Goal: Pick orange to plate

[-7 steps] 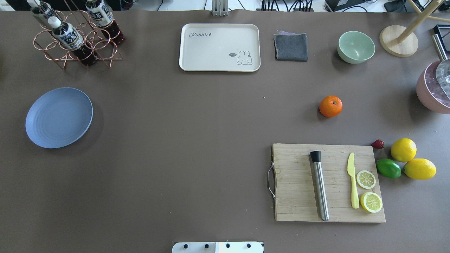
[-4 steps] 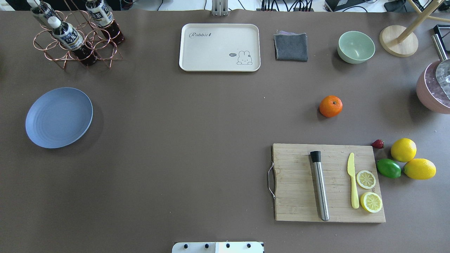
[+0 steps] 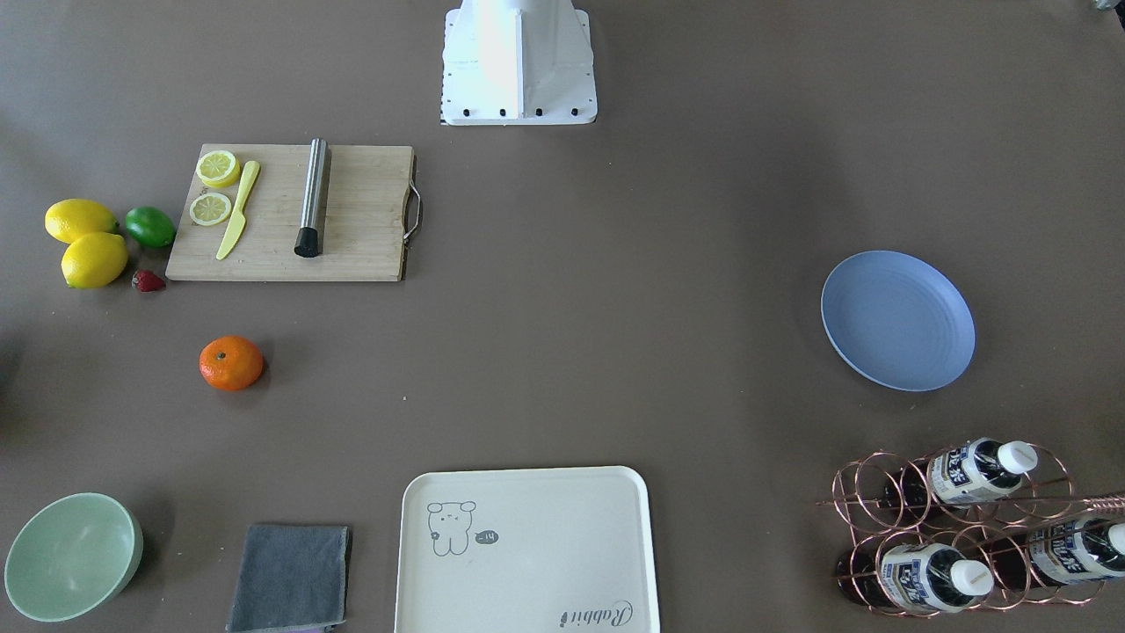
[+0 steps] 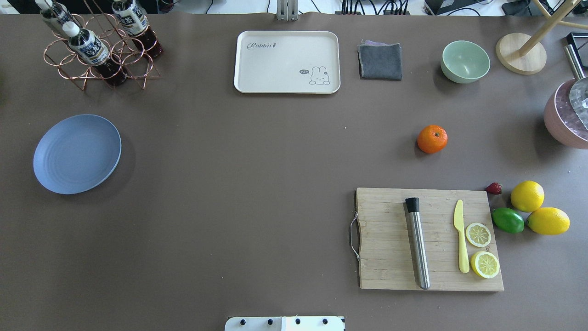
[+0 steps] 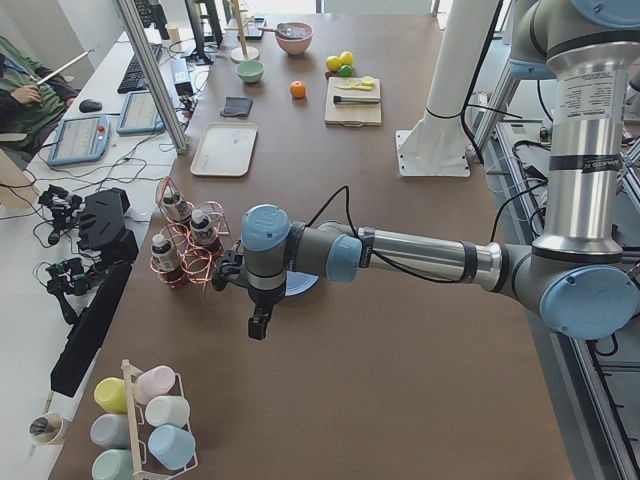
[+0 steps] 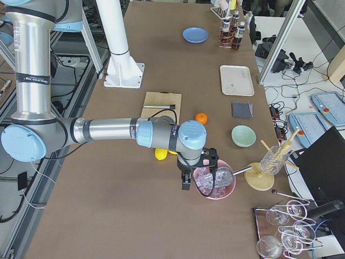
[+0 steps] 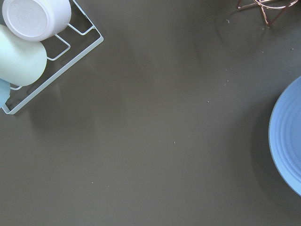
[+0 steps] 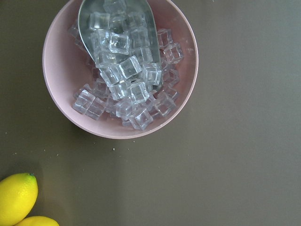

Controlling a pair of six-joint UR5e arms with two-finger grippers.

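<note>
My left gripper needs to next go to the pale-blue plate and close on the plate's rim (image 3: 972, 323) (image 7: 270, 136), on the side farthest away from the orange.
The orange (image 4: 432, 139) lies alone on the brown table, right of centre and beyond the cutting board; it also shows in the front view (image 3: 231, 362). Far across on the left lies the pale-blue plate (image 4: 77, 153), whose rim (image 7: 287, 141) shows in the left wrist view. My left gripper (image 5: 258, 328) hangs over the table beside the plate, outside the overhead view. My right gripper (image 6: 186, 183) hangs by the pink ice bowl (image 8: 120, 70), far from the orange (image 6: 201, 118). Both grippers show only in the side views, so I cannot tell whether they are open or shut.
A cutting board (image 4: 429, 239) carries a steel muddler, a yellow knife and lemon halves. Beside it lie two lemons (image 4: 527, 196), a lime (image 4: 508, 220) and a strawberry. At the back stand a cream tray (image 4: 287, 62), grey cloth (image 4: 380, 61), mint bowl (image 4: 465, 61) and bottle rack (image 4: 98, 46).
</note>
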